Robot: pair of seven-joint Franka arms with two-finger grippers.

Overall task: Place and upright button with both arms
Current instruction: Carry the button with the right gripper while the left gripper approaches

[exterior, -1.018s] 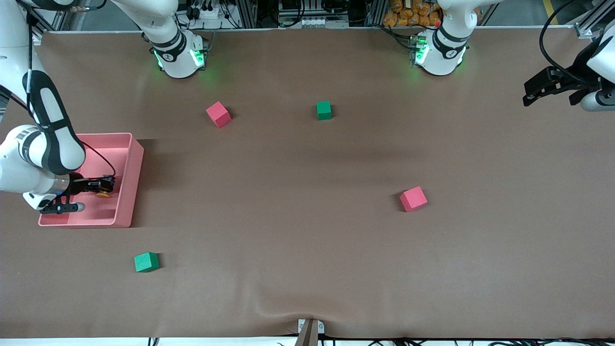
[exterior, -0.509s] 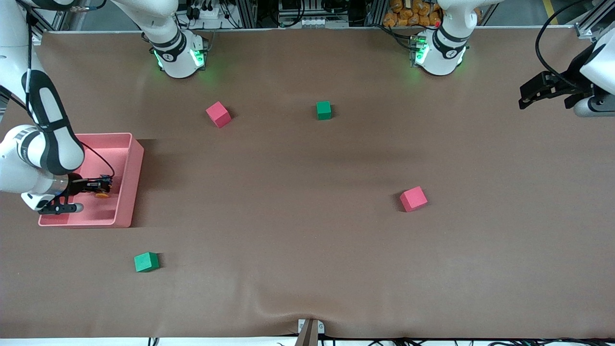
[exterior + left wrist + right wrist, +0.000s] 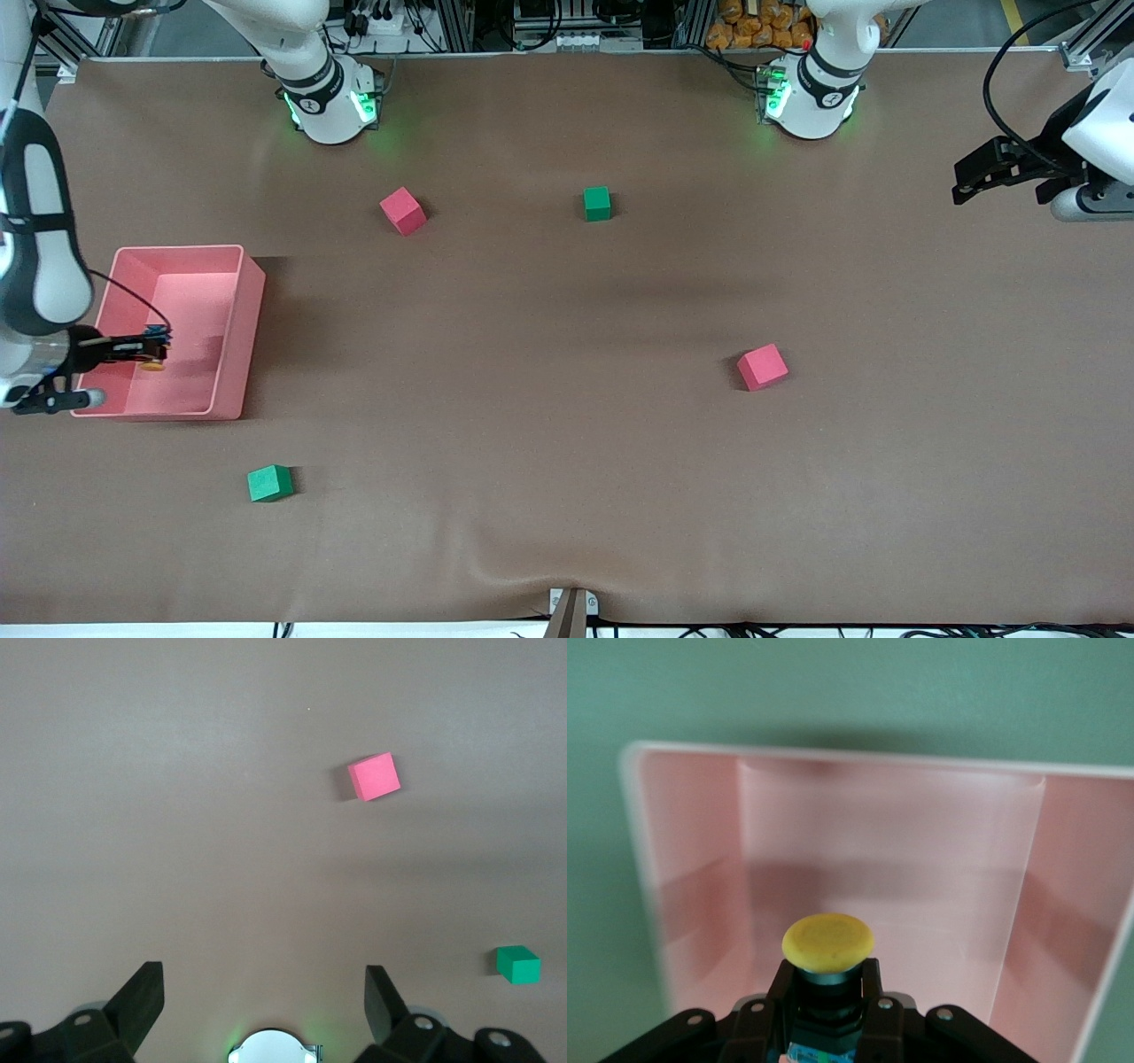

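Next, my right gripper releases the button on the table (image 3: 597,337) between the pink bin and the mid-table red cube.
The button (image 3: 828,942), with a round yellow-orange cap on a short black body, sits between the fingers of my right gripper (image 3: 827,981), which is shut on it. In the front view the right gripper (image 3: 149,347) holds the button (image 3: 153,363) over the inside of the pink bin (image 3: 237,337). My left gripper (image 3: 961,182) hangs open over the table at the left arm's end, with nothing in it. In the left wrist view the left gripper (image 3: 263,1001) shows its black fingers spread wide over bare brown table.
A red cube (image 3: 403,210) and a green cube (image 3: 597,203) lie near the arms' bases. Another red cube (image 3: 762,367) lies mid-table toward the left arm's end. A green cube (image 3: 269,483) lies nearer the camera than the bin. The left wrist view shows a red cube (image 3: 373,777) and a green cube (image 3: 517,964).
My right gripper has closed on the button and lifted it, staying over the bin. The left gripper has drifted slightly.
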